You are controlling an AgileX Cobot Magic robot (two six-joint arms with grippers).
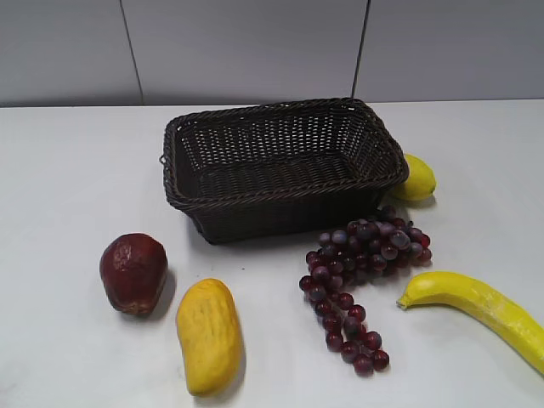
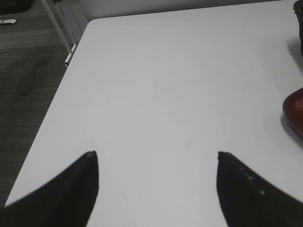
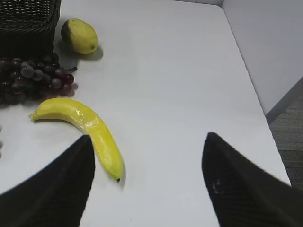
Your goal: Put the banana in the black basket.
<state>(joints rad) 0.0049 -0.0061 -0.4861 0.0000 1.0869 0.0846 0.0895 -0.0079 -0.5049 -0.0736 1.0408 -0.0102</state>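
Observation:
The middle of the banana [image 1: 492, 308] [image 3: 93, 128], between its end by the purple grapes and its near end, will be gripped by my right gripper.
The banana [image 1: 480, 308] lies on the white table at the front right, long and curved; it also shows in the right wrist view [image 3: 87, 127]. The black basket [image 1: 280, 166] stands empty at the table's middle back; its corner shows in the right wrist view [image 3: 28, 21]. My right gripper [image 3: 147, 137] is open and empty above the table, its left finger just beside the banana's near end. My left gripper [image 2: 156, 153] is open and empty over bare table at the left. Neither gripper shows in the exterior view.
Purple grapes [image 1: 361, 268] lie between basket and banana. A lemon [image 1: 416, 178] sits right of the basket. A plump yellow fruit [image 1: 208, 334] and a dark red fruit [image 1: 133, 272] lie front left. The table's edges show in both wrist views.

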